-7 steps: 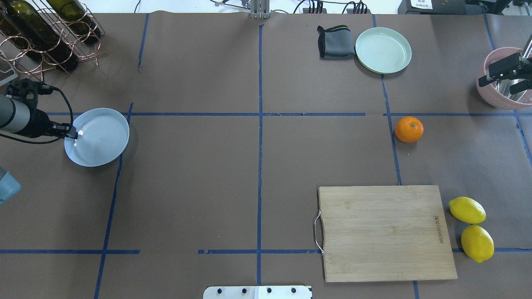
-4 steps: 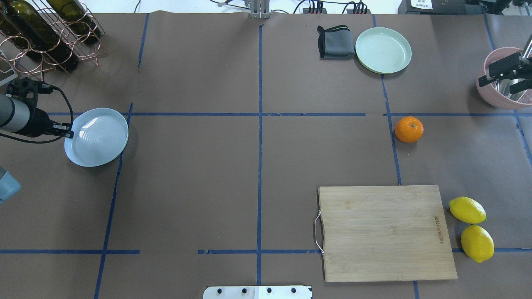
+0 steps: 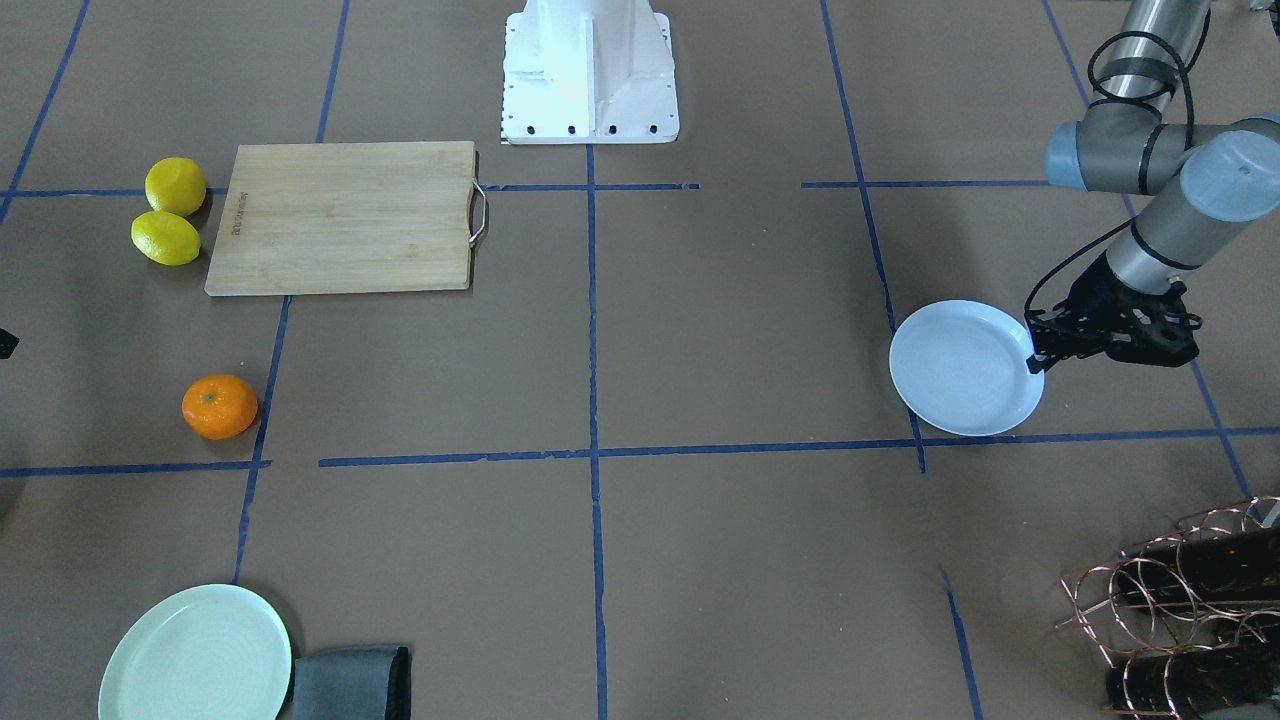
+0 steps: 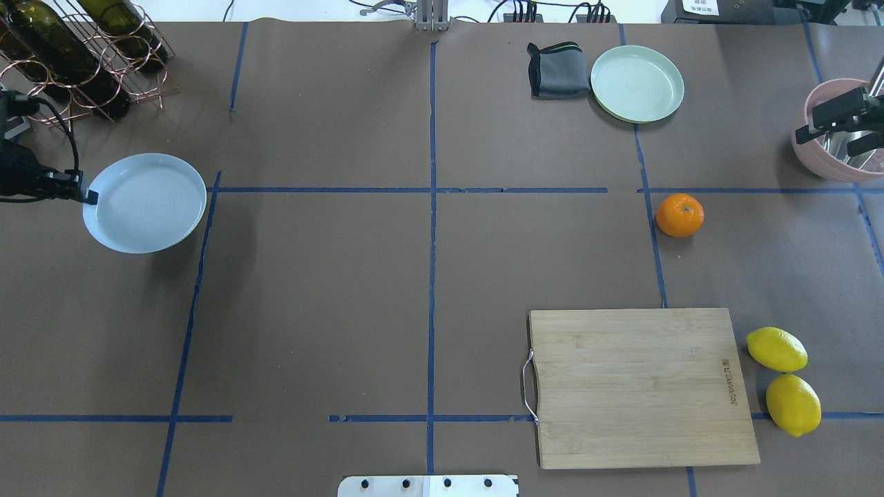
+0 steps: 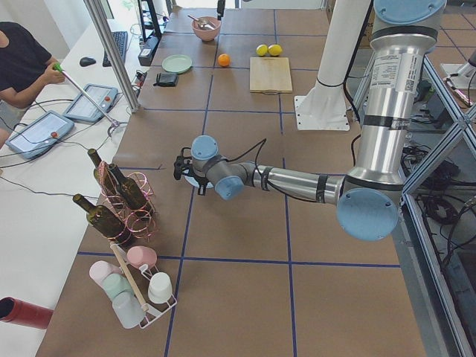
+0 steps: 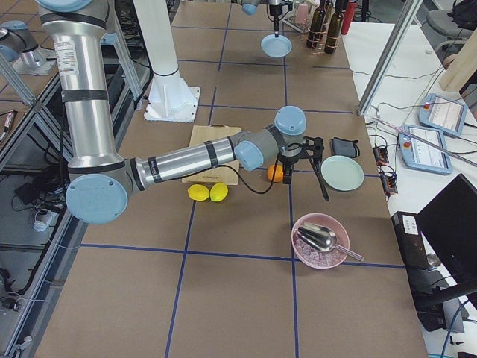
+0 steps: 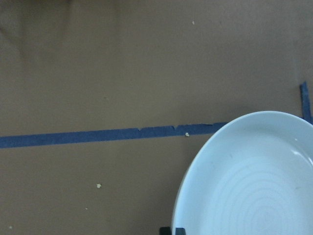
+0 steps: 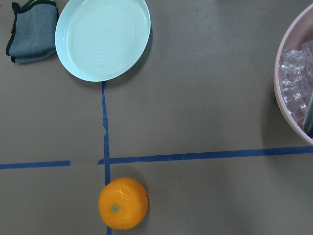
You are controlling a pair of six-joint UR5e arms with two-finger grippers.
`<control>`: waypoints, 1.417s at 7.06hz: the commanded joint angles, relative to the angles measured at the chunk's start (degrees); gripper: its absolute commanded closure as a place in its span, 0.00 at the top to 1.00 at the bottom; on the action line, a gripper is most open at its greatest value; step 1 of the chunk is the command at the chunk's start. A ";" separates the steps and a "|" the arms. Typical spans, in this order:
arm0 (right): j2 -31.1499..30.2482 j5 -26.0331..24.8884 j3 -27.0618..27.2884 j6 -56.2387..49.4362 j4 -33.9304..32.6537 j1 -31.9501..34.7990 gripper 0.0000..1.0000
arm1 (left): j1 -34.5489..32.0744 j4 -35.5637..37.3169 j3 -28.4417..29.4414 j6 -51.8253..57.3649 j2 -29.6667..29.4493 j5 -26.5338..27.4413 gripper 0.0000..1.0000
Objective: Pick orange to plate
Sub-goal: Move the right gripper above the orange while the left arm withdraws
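The robot's left gripper needs to release the pale bluish-white plate over the middle blue tape line, just on the robot's side of its crossing (image 3: 584,384).
The orange (image 4: 679,215) lies on the table beside a blue tape line, right of centre; it also shows as the orange (image 3: 219,406) and, from above, as the orange (image 8: 122,203). The pale bluish-white plate (image 4: 145,202) is at the far left, held by its rim and raised off the table, as the plate (image 6: 276,46) in the right-side view makes plain. My left gripper (image 4: 86,195) is shut on that rim, and the plate (image 7: 254,181) fills the left wrist view's lower right. My right gripper (image 4: 825,140) hovers open over bare table between the orange and a pink bowl.
A mint-green plate (image 4: 637,83) and folded grey cloth (image 4: 556,70) sit at the back, right of centre. A wooden cutting board (image 4: 639,386) and two lemons (image 4: 776,348) lie near the robot. The pink bowl (image 4: 818,160) holds ice. A wine rack (image 4: 83,48) stands beside the left arm.
The left gripper has risen, carrying the bluish plate with it. The orange and the right arm have not moved.
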 commanded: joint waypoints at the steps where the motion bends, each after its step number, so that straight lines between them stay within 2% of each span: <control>1: 0.09 -0.24 -0.60 0.08 0.00 -0.26 1.00 | -0.86 8.85 -1.77 -6.48 -8.33 -1.74 0.00; 2: 0.79 -0.51 -0.69 0.08 -0.09 -0.70 1.00 | 0.89 8.69 -1.77 -16.45 -12.54 -1.56 0.00; 3: 1.49 -1.38 -0.78 0.26 -0.52 -1.83 1.00 | 6.22 8.60 -1.77 -25.95 -16.24 -0.78 0.00; 5: 5.34 -3.92 -1.92 6.64 -0.09 -5.08 1.00 | 17.98 8.60 -1.60 -38.12 -21.88 8.15 0.00; 7: 6.85 -7.26 -1.92 8.95 -0.09 -8.16 1.00 | 24.34 8.60 -0.64 -45.35 -26.01 14.32 0.00; 10: 7.30 -8.59 -1.92 10.10 0.00 -10.01 1.00 | 30.78 8.34 5.94 -47.49 -30.50 24.08 0.00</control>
